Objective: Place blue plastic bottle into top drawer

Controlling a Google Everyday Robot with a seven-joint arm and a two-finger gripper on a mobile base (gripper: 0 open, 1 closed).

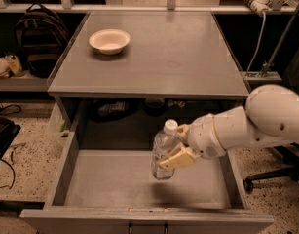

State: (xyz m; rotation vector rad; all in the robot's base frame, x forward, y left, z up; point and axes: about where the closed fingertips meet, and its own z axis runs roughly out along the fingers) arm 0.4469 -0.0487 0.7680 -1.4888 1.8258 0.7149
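Next, I release the plastic bottle upright on the drawer's grey bottom, just off its middle [166, 174] towards my arm. The bottle now hangs inside the open top drawer.
The plastic bottle [163, 152] is a clear bottle with a white cap, held upright. My gripper [178, 150] is shut on the bottle's side, reaching in from the right. The bottle hangs inside the open top drawer [139, 184], right of its middle, with its base just above the flat grey floor. The drawer is pulled out towards the camera, and its dark handle [146, 226] shows at the bottom edge.
A white bowl [109, 40] sits on the grey tabletop [188, 57] at the back left. A backpack [34, 38] stands on the left shelf. An office chair base [275, 177] is on the floor at the right. Cables lie at the far left.
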